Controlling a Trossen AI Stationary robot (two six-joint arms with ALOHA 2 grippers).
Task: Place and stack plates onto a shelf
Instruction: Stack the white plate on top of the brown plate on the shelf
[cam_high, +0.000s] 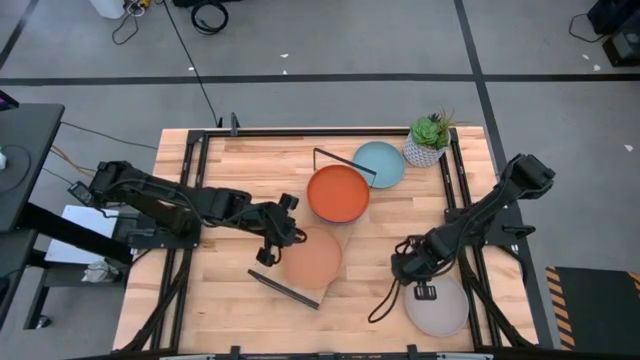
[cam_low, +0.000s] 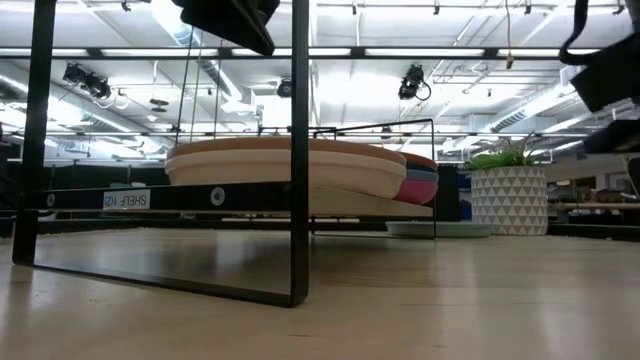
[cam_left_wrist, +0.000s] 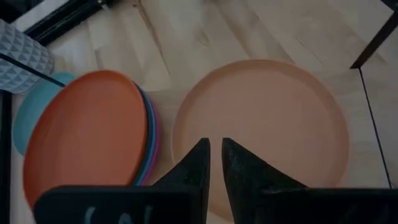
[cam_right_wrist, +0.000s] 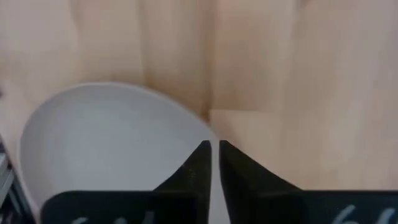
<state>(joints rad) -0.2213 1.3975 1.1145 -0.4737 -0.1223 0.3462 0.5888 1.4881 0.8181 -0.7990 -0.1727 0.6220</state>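
My right gripper is shut above the grey plate's rim. It should open, grip that rim and hand my left gripper the grey plate by the salmon plate (cam_high: 313, 258).
A salmon plate (cam_high: 312, 258) (cam_left_wrist: 267, 130) lies flat on the shelf (cam_low: 130, 200) near its black end bracket (cam_high: 285, 288). Beside it on the shelf sits a stack topped by an orange plate (cam_high: 337, 193) (cam_left_wrist: 87, 137), with magenta and blue rims (cam_left_wrist: 149, 143) showing below. A light blue plate (cam_high: 380, 165) rests on the table by the stack. A grey plate (cam_high: 437, 305) (cam_right_wrist: 112, 143) lies at the near right. My left gripper (cam_high: 275, 235) (cam_left_wrist: 214, 149) hovers shut over the salmon plate's left rim. My right gripper (cam_high: 405, 265) (cam_right_wrist: 212, 148) is shut above the grey plate's rim, not holding it.
A white potted plant (cam_high: 428, 140) (cam_low: 510, 195) stands at the far right corner, just beyond the light blue plate. The shelf's far bracket (cam_high: 345, 165) rises beside the orange stack. Bare tabletop (cam_high: 230, 300) lies left of the shelf.
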